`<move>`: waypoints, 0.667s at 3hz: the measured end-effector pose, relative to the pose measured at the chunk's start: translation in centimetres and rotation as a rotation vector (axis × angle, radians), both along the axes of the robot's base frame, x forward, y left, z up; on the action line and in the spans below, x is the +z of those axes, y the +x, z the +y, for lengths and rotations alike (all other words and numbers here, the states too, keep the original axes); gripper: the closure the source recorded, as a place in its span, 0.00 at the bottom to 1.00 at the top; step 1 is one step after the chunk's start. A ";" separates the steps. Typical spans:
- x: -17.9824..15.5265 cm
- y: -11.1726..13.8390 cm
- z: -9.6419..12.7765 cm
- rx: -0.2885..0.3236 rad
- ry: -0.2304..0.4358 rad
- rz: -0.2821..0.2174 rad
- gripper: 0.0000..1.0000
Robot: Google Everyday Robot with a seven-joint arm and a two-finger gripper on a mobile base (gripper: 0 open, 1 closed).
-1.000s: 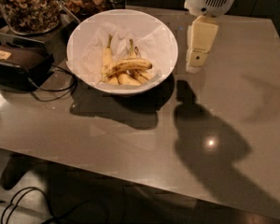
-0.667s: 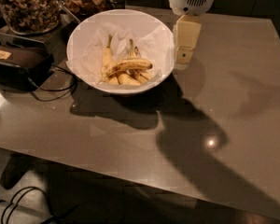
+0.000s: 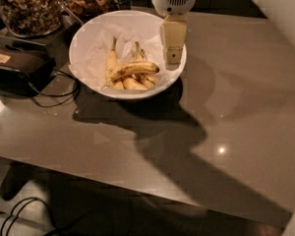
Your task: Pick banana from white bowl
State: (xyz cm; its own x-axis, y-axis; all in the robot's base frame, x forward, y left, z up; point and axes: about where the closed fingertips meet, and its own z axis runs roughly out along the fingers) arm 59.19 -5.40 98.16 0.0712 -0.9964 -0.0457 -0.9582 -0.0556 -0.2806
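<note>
The middle of the brown-speckled banana (image 3: 135, 68) lies across the top of the pile. My gripper goes there next and closes on it.
The white bowl (image 3: 83, 48) stands at the back left of the grey table, lined with crinkled white paper. Several bananas lie in it. The brown-speckled banana (image 3: 132, 69) lies across the top of the pile, its dark end pointing right and its stem to the left. Paler bananas (image 3: 111, 63) lie beneath and behind it. My gripper (image 3: 173, 58) hangs over the bowl's right rim, just right of the speckled banana's end and above it. It holds nothing that I can see.
Glass jars of nuts (image 3: 29, 6) stand behind the bowl at the back left. A dark device (image 3: 17, 65) with cables lies left of the bowl. The table's front edge (image 3: 137, 181) runs across the lower view. My arm shows at the upper right (image 3: 280, 14).
My gripper has moved left, from beside the bowl's right side to over its right rim. The bananas and the bowl have not moved.
</note>
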 end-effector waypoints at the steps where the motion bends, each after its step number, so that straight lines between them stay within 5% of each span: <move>1: 0.0 0.0 0.0 0.000 0.000 0.000 0.00; 2: -0.3 1.6 2.1 0.047 0.033 -0.003 0.19</move>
